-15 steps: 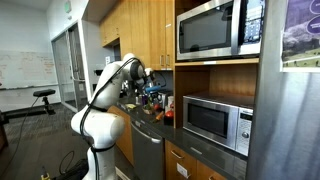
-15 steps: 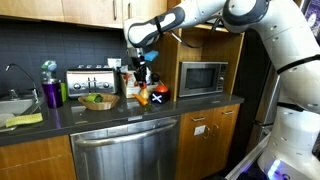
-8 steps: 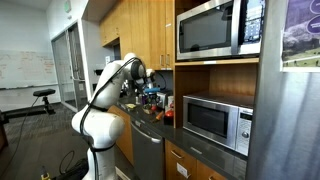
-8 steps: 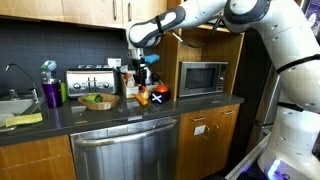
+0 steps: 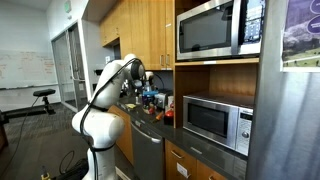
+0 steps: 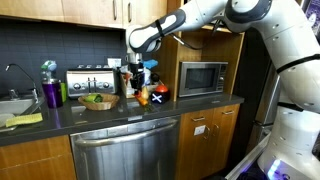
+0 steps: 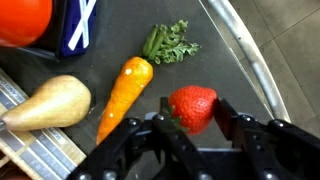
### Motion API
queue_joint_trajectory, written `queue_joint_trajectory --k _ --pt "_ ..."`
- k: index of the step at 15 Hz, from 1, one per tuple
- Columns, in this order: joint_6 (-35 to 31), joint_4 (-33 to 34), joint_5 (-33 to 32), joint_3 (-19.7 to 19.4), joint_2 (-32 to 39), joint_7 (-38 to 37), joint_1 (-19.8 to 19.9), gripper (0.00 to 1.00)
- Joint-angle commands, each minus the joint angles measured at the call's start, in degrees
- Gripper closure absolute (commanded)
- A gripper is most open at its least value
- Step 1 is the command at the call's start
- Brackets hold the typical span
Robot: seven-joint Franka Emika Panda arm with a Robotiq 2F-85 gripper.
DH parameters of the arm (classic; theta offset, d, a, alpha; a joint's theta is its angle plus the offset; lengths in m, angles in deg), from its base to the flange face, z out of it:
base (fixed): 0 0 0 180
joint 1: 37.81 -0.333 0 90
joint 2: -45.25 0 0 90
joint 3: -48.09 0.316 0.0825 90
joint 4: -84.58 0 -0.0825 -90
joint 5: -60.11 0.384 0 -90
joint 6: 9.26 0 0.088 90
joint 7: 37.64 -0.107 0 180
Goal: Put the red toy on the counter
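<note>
I will let go of the red toy, still a little above the worktop, with my gripper on the dark counter (image 5: 131, 106) (image 7: 213, 88) between the carrot and the metal rim.
The red toy is a strawberry (image 7: 192, 108). In the wrist view it sits between my gripper's (image 7: 193, 104) fingers, which are closed in against its sides. Below it lies the dark counter (image 7: 215, 70) with an orange carrot (image 7: 125, 92) and a pale pear (image 7: 48, 103). In both exterior views the gripper (image 6: 141, 76) (image 5: 148, 84) hangs a little above the dark worktop (image 6: 60, 118), over a small cluster of toy food (image 6: 146, 97). The strawberry is a small red shape at the gripper's fingertips there.
A toaster (image 6: 88, 81), a wooden bowl of green items (image 6: 97, 100), a purple bottle (image 6: 52, 93) and a sink (image 6: 12, 105) stand along the worktop. A microwave (image 6: 202, 78) sits on a shelf beside the gripper. A metal rim (image 7: 250, 62) curves past the strawberry.
The gripper has moved down slightly toward the counter. The things on the worktop have not moved.
</note>
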Motion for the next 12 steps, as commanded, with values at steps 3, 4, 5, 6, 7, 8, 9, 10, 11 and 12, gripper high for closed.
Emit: queue_joint_trajectory --k 3,4,5,6,7,8,9,10,11,12 --pt "-4.89 -7.06 0.2 1.5 -4.48 1.6 0.41 0.76" --pt "-5.63 -7.82 -0.15 1.63 -4.72 1.74 0.23 0.76" --pt "-6.44 -8.62 -0.55 1.76 -4.95 2.12 0.06 0.76" --pt "-7.07 -9.13 -0.69 1.93 -5.05 2.39 -0.03 0.76" --pt "-7.61 -9.53 -0.87 2.04 -5.02 2.6 -0.13 0.76" --pt "-8.16 -9.88 -1.12 2.12 -5.02 2.78 -0.26 0.76" --pt "-8.74 -10.07 -1.43 2.17 -4.92 3.02 -0.34 0.76" --pt "-9.16 -10.14 -1.76 2.18 -4.73 3.24 -0.41 0.76" --pt "-9.71 -10.36 -2.05 2.17 -4.61 3.48 -0.47 0.76" --pt "-10.03 -10.46 -2.3 2.14 -4.37 3.67 -0.5 0.76"
